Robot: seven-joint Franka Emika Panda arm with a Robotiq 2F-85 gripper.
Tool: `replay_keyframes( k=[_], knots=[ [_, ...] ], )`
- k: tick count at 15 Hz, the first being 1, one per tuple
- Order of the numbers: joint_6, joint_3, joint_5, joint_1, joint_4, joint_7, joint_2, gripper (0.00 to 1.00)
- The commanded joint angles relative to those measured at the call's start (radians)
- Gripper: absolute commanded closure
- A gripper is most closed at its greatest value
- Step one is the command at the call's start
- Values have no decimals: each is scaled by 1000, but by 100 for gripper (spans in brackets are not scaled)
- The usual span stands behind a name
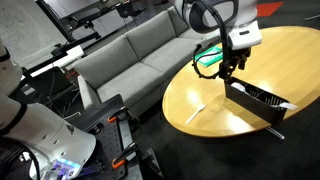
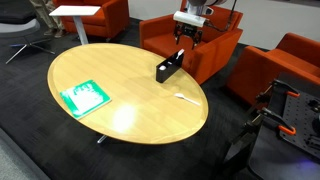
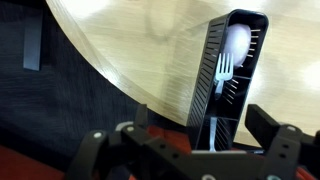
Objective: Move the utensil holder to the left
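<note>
The utensil holder is next for my gripper, which should move there and close on its long side (image 1: 245,98) (image 3: 212,90) beside the white fork, facing the lone pale utensil.
The utensil holder (image 1: 256,99) is a long black box lying on the round wooden table (image 1: 290,55), near its edge. It also shows in an exterior view (image 2: 168,69). In the wrist view the utensil holder (image 3: 214,60) has a white fork (image 3: 224,72) and a spoon end inside. My gripper (image 3: 203,132) is open above the holder, not closed on it. In both exterior views the gripper (image 1: 231,70) (image 2: 186,50) hangs right over one end of the holder.
A flat green card (image 2: 83,96) (image 1: 205,61) lies on the table away from the holder. A lone pale utensil (image 2: 185,98) (image 1: 200,110) lies on the wood. Orange armchairs (image 2: 215,45) stand close behind the table edge; a grey sofa (image 1: 130,55) stands beyond it.
</note>
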Motion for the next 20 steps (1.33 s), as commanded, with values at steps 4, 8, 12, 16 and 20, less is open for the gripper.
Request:
replay_keyframes(
  k=[4, 8, 12, 16, 20],
  knots=[
    [76, -2, 67, -4, 146, 56, 171, 0],
    [114, -19, 66, 4, 230, 105, 269, 0],
    [98, -27, 60, 1, 307, 155, 346, 0],
    [89, -34, 55, 1, 369, 184, 408, 0],
    [74, -41, 50, -1, 432, 221, 469, 0]
  ],
)
